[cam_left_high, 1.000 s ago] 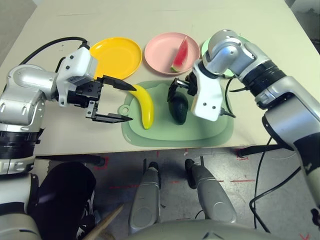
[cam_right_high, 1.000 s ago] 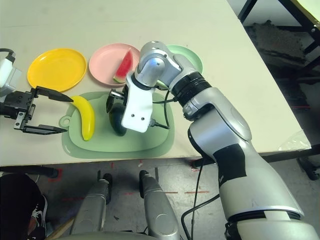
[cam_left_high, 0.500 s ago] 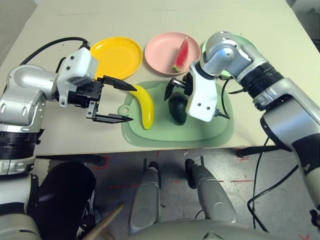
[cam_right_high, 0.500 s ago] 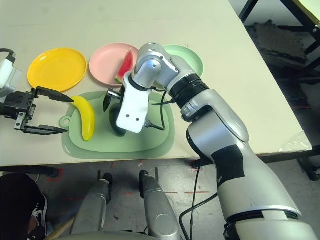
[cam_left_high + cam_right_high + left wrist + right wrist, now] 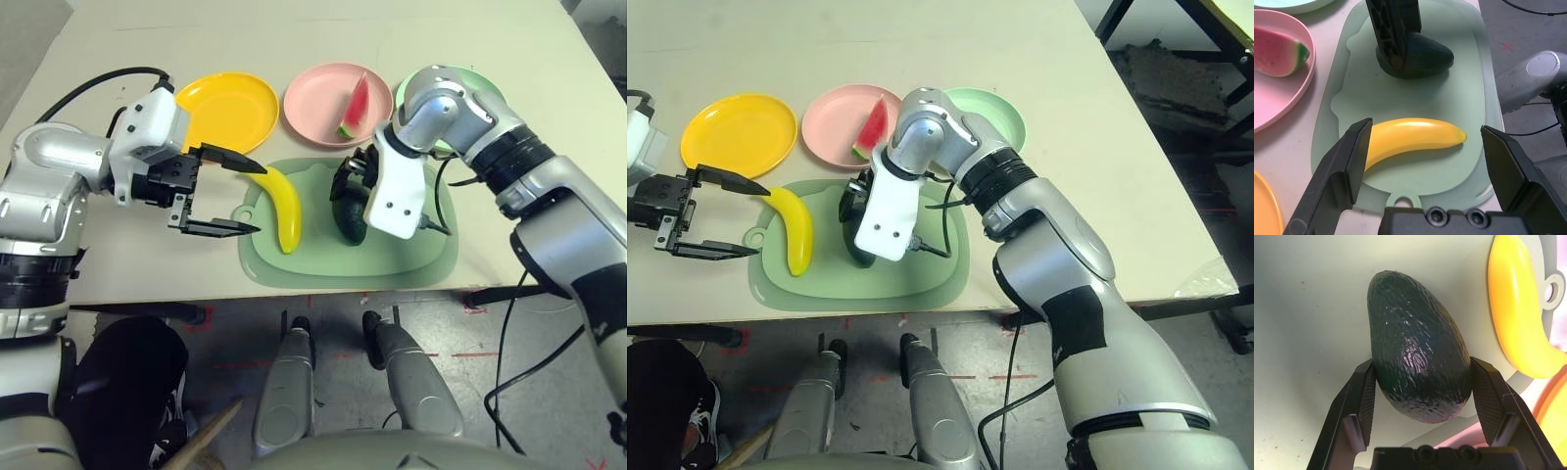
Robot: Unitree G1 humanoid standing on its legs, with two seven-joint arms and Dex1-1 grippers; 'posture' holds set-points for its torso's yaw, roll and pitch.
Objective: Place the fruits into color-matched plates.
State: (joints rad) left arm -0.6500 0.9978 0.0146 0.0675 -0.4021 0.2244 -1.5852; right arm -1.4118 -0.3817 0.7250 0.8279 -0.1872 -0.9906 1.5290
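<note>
My right gripper is holding the avocado, which still lies on the pale green cutting mat. It will let go of it in the mint green plate (image 5: pixel 453 118), a little toward the cutting mat.
The dark green avocado (image 5: pixel 1415 333) lies on the pale green cutting mat (image 5: pixel 411 250). My right gripper (image 5: pixel 1421 369) is shut on the avocado, one finger pressed against each side. The yellow banana (image 5: pixel 282 208) lies on the mat's left part. Just left of it my left gripper (image 5: pixel 260 203) is open, its fingers spread wider than the banana. The watermelon wedge (image 5: pixel 355 106) rests in the pink plate (image 5: pixel 309 108). Left of that sits the empty yellow plate (image 5: pixel 230 110). The mint green plate (image 5: pixel 994 110) lies behind my right arm, partly hidden.
The three plates stand in a row behind the mat, near the table's middle. The table's front edge (image 5: pixel 157 294) runs just below the mat. Bare tabletop stretches behind the plates and to the right.
My right gripper has come down over the avocado and shut its fingers onto its sides. The left arm and the banana have stayed put.
</note>
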